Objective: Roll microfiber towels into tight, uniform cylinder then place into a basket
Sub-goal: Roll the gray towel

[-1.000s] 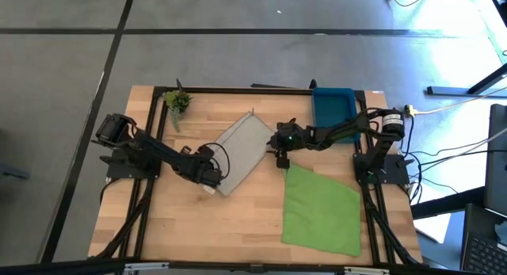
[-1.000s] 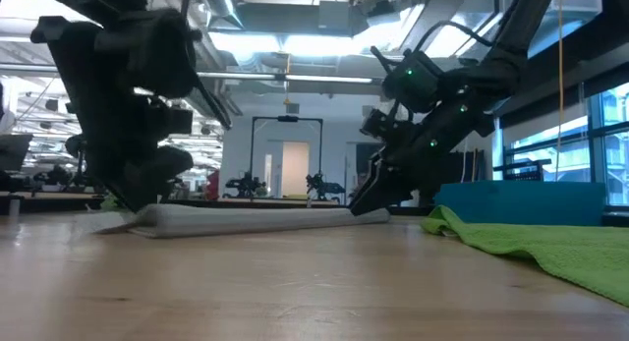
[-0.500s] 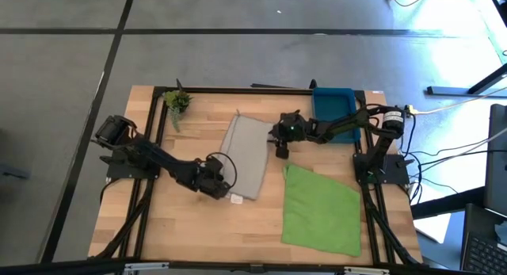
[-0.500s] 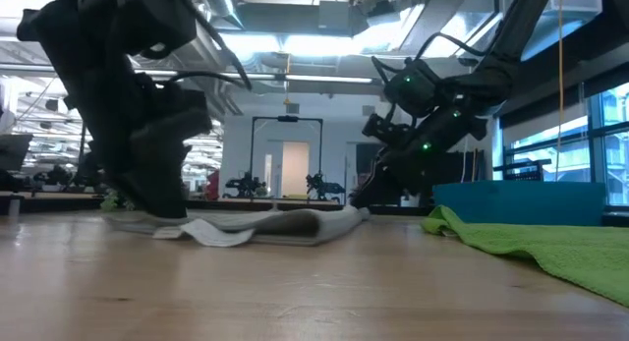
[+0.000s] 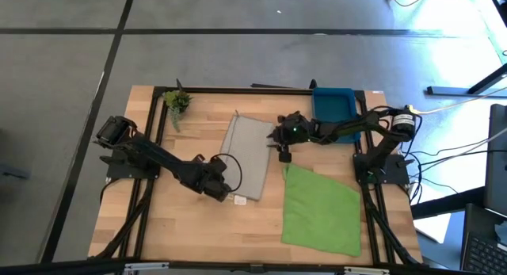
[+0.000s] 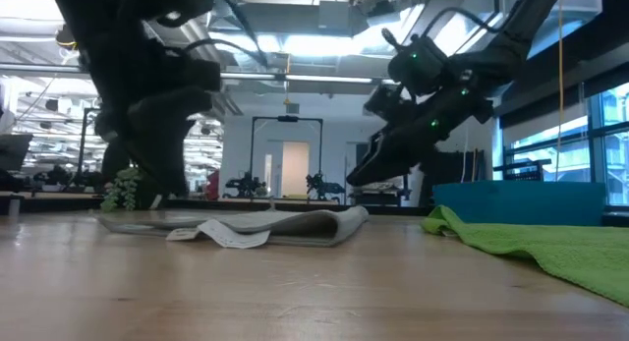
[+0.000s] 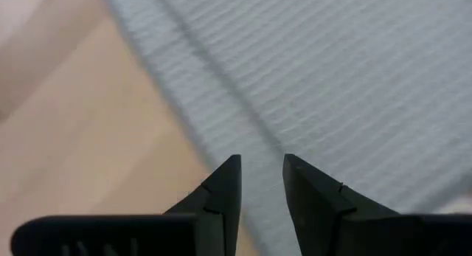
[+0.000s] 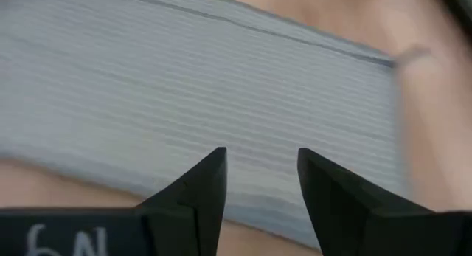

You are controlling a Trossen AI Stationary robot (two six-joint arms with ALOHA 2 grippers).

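Observation:
The robot's right gripper will next move to the light grey towel's near corner [image 5: 258,198], between that towel's white tag and the green towel, and close there.
The light grey towel [image 5: 249,156] lies flat on the table, its long sides running from near to far. Its white tag [image 6: 222,236] sticks out at the near end. My left gripper [image 5: 225,190] hovers open above the towel's near left corner [image 7: 221,116], nothing between its fingers. My right gripper [image 5: 283,154] hangs open above the towel's right edge [image 8: 243,116], clear of it in the low view [image 6: 356,177]. The green towel [image 5: 321,208] lies spread flat at the near right. The blue basket [image 5: 333,105] stands at the far right.
A small green plant sprig [image 5: 177,101] lies at the far left corner. Black frame rails [image 5: 152,148] run along the table's left and right sides. Bare wood [image 5: 198,227] shows at the near left.
The grey towel has turned on the table. It lay slantwise and now lies straight, its near end swung toward the right edge and its tag showing. Both grippers have risen off the towel; the left one has also gone toward the near right.

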